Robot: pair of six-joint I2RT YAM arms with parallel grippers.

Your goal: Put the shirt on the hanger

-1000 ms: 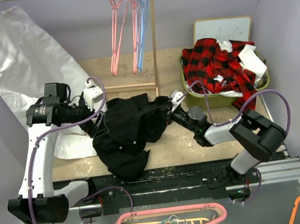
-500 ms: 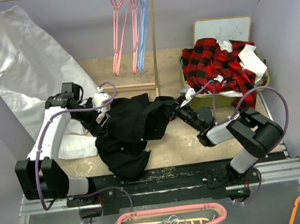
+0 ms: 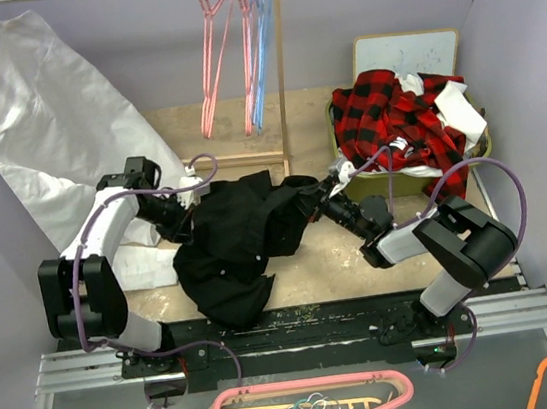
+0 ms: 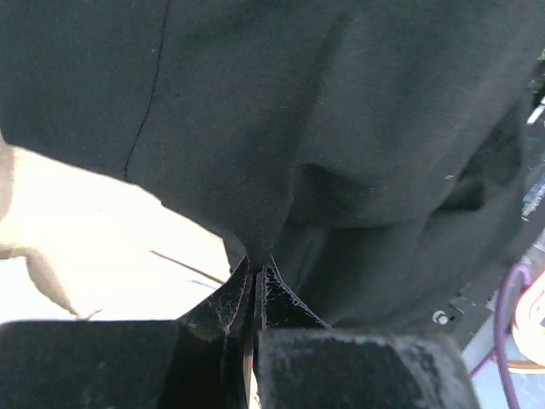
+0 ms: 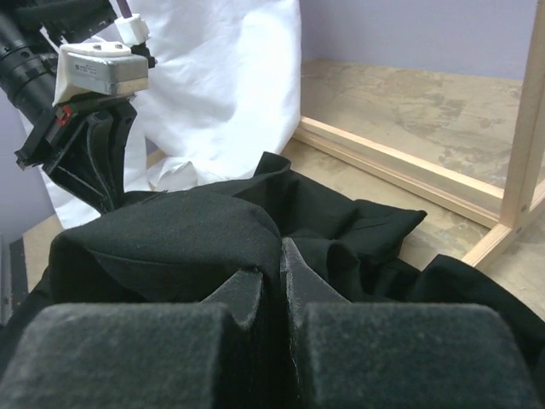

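Note:
My left gripper should open and take the shirt's far edge (image 3: 219, 187) to spread the crumpled black shirt, as it is pinching a side fold of it.
The black shirt (image 3: 242, 234) lies crumpled on the table between my two arms. At the shirt's left edge my left gripper (image 3: 186, 206) is shut, and in the left wrist view its jaws (image 4: 258, 266) pinch a fold of the black fabric (image 4: 324, 128). My right gripper (image 3: 311, 196) is shut on the shirt's right edge, with cloth (image 5: 187, 239) bunched over its fingertips (image 5: 271, 260). The light blue hanger (image 3: 261, 50) hangs from the rail at the back among pink ones, apart from both grippers.
A big white cloth (image 3: 50, 113) drapes at the back left. A wooden rack post (image 3: 284, 82) stands behind the shirt with pink hangers (image 3: 214, 61). A green basket (image 3: 407, 182) holds a red plaid shirt (image 3: 393, 118). A pink hanger (image 3: 310, 401) lies at the near edge.
My left arm swung in toward the shirt's left edge, and its gripper went from open to shut on the fabric. The right gripper lifted its side of the shirt slightly.

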